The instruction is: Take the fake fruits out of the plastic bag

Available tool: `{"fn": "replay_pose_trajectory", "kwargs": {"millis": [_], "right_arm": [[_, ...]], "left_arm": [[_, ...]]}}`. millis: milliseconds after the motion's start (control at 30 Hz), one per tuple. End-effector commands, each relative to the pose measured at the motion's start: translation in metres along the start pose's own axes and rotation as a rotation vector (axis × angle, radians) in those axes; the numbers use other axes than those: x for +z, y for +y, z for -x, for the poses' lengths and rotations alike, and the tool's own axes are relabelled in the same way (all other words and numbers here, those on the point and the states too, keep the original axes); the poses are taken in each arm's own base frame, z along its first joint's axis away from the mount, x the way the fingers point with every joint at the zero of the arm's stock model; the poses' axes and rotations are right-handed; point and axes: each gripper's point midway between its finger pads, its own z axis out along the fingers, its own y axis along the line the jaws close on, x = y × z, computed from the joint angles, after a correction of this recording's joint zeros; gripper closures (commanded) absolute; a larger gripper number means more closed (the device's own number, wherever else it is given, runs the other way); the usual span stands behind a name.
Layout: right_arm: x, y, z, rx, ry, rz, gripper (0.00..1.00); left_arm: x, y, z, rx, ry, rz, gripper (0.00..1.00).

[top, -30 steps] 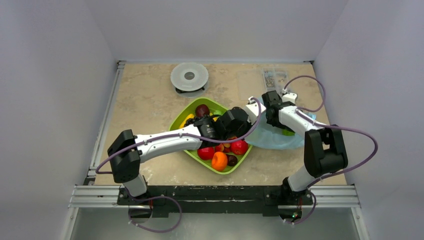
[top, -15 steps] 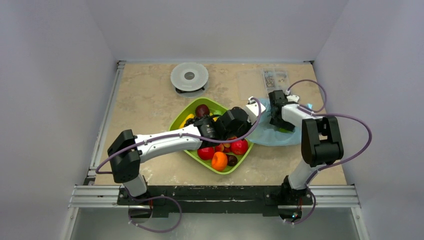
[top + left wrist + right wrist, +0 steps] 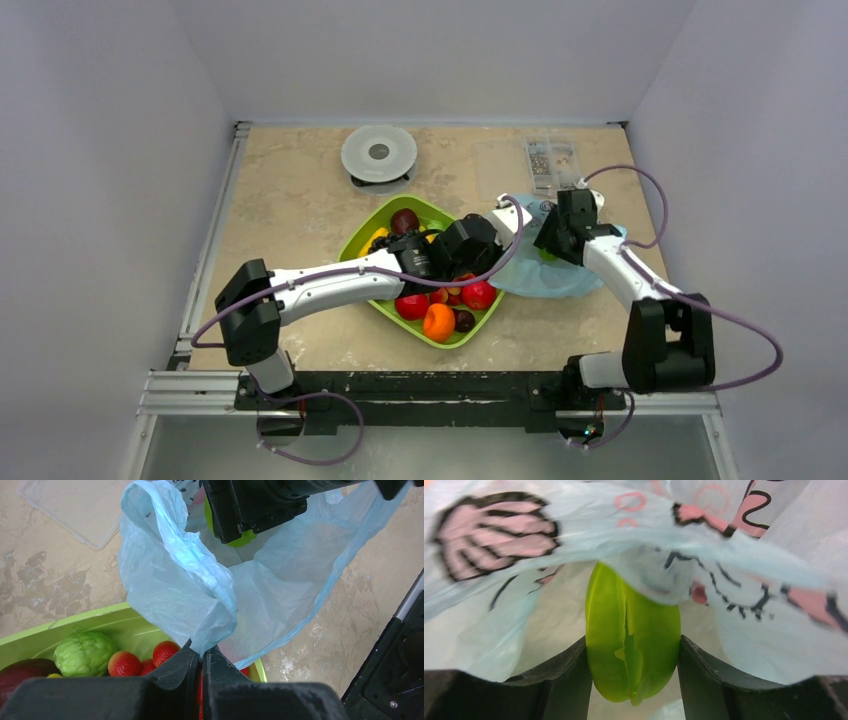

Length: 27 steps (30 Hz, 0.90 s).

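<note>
Next, my right gripper lets go of the green oval fruit in the green tray (image 3: 443, 275), behind the orange and red fruits.
The light-blue plastic bag (image 3: 565, 277) lies right of the green tray (image 3: 352, 243). My left gripper (image 3: 507, 217) is shut on the bag's near edge (image 3: 207, 630) and holds it up above the tray's corner. My right gripper (image 3: 549, 240) reaches into the bag's mouth and is shut on the green oval fruit (image 3: 631, 630), one finger on each side of it. The same fruit shows in the left wrist view (image 3: 242, 539) under the right gripper. In the tray lie two red balls (image 3: 479, 293), an orange (image 3: 438, 322), a dark purple-brown fruit (image 3: 404, 219) and a banana (image 3: 377, 238).
A lumpy green ball (image 3: 85, 652) and small red berries (image 3: 125, 663) sit in the tray. A round white spool (image 3: 378, 154) stands at the back. A clear plastic lid (image 3: 498, 160) and a small clear box (image 3: 551, 156) lie behind the bag.
My right arm's elbow has swung out to the right and toward the near edge, and its gripper has shifted a little right inside the bag. The left arm has not moved.
</note>
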Motion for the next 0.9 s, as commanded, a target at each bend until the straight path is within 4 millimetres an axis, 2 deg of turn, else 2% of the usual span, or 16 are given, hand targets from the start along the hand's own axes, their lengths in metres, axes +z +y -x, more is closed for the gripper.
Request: {"fn": "replay_pose_trajectory", "kwargs": {"millis": [0, 267, 433, 467, 633, 733, 800, 833, 867], "right_arm": [[-0.024, 0.017, 0.015, 0.046, -0.082, 0.129, 0.95], [-0.047, 0.032, 0.018, 0.119, -0.120, 0.255, 1.00], [-0.083, 0.035, 0.039, 0.129, -0.175, 0.295, 1.00], [-0.092, 0.035, 0.045, 0.128, -0.185, 0.295, 1.00], [-0.133, 0.019, 0.071, 0.090, -0.241, 0.226, 1.00], [-0.154, 0.015, 0.074, 0.070, -0.239, 0.225, 1.00], [-0.174, 0.022, 0.080, 0.056, -0.262, 0.288, 1.00], [-0.184, 0.028, 0.083, 0.046, -0.276, 0.329, 1.00], [-0.195, 0.035, 0.087, 0.034, -0.285, 0.372, 1.00]], "left_arm": [[0.002, -0.001, 0.010, 0.006, -0.047, 0.010, 1.00], [0.003, 0.004, 0.008, 0.030, -0.044, 0.032, 1.00], [0.000, 0.008, 0.018, 0.029, -0.037, 0.050, 1.00], [0.000, 0.010, 0.018, 0.021, -0.021, 0.059, 0.96], [-0.014, 0.012, 0.026, -0.057, 0.035, 0.063, 0.54], [-0.034, 0.010, 0.033, -0.132, 0.029, 0.019, 0.18], [-0.055, 0.011, 0.038, -0.187, 0.017, -0.004, 0.09], [-0.060, 0.013, 0.033, -0.196, 0.023, -0.003, 0.07], [-0.075, 0.016, 0.037, -0.205, 0.002, -0.012, 0.06]]}}
